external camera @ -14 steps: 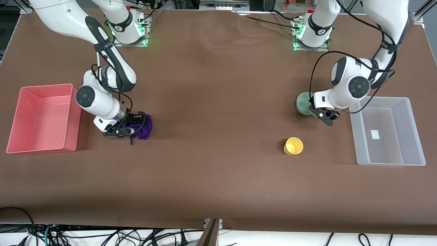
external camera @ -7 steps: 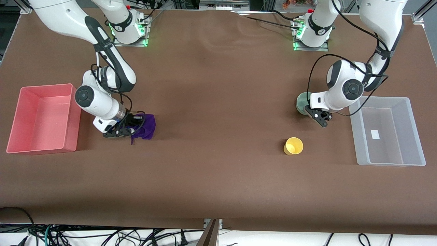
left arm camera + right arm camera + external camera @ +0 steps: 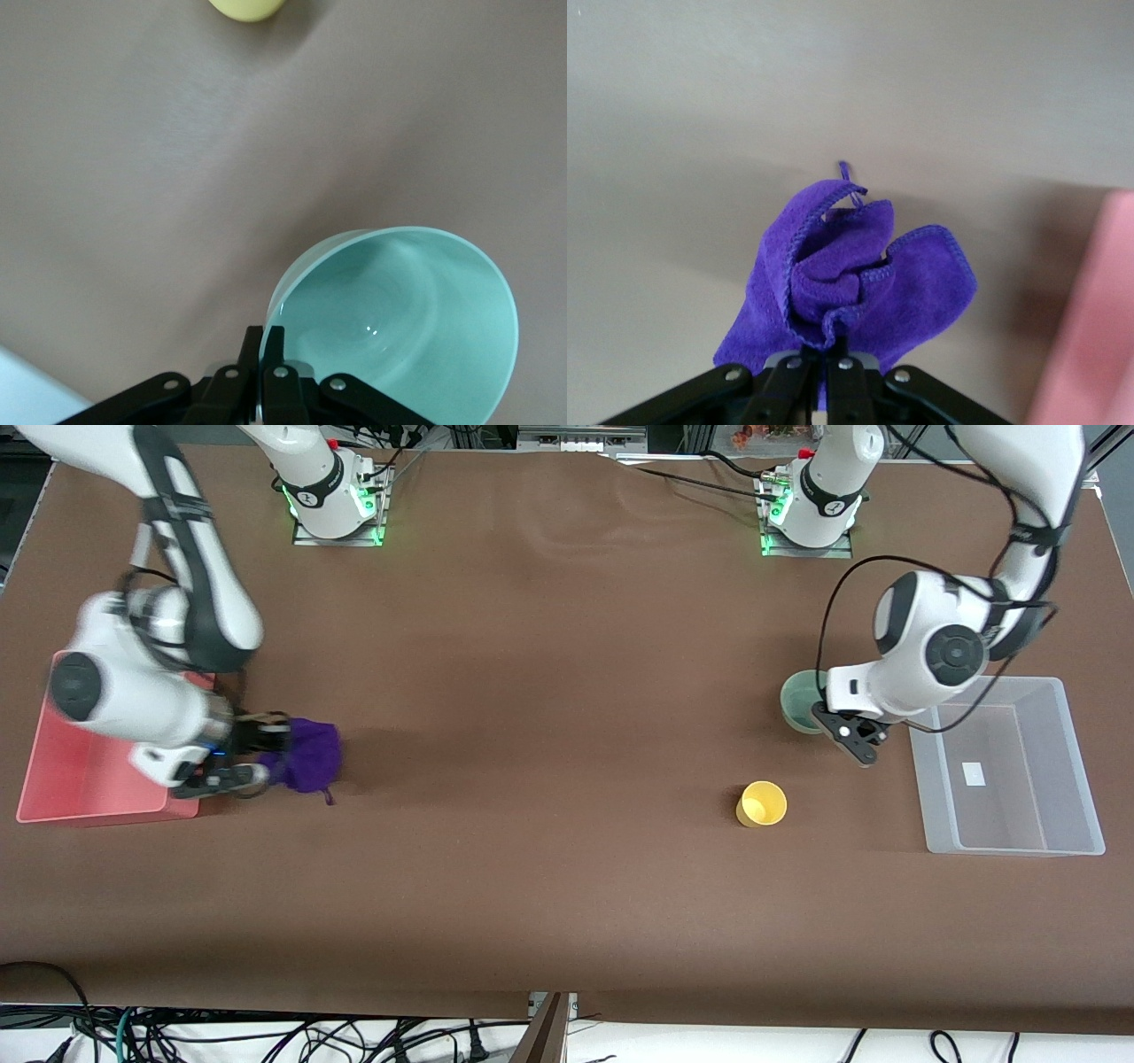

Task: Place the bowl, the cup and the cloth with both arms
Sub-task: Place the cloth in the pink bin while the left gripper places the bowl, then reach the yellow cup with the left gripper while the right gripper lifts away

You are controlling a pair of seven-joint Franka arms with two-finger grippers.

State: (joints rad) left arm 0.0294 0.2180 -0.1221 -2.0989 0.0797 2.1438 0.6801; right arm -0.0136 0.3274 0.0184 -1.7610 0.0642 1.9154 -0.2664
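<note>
The purple cloth, now held up over the table, will be let go by my right gripper on the middle of the pink bin's bottom (image 3: 136,719).
My right gripper (image 3: 257,757) is shut on the purple cloth (image 3: 308,755) and holds it up over the table beside the pink bin (image 3: 53,802). In the right wrist view the cloth (image 3: 850,279) hangs bunched from the shut gripper (image 3: 830,345). My left gripper (image 3: 842,731) is shut on the rim of the mint-green bowl (image 3: 802,700), which is lifted and tilted next to the clear bin (image 3: 1010,766). In the left wrist view the bowl (image 3: 399,319) is pinched at its rim by the gripper (image 3: 264,341). The yellow cup (image 3: 761,804) stands upright on the table, nearer to the front camera than the bowl.
The pink bin stands at the right arm's end of the table, partly hidden by that arm. The clear bin stands at the left arm's end, with a white label on its floor. The yellow cup's edge shows in the left wrist view (image 3: 246,9).
My right gripper has lifted the cloth and carried it toward the pink bin. My left gripper has raised the bowl and shifted it a little toward the clear bin.
</note>
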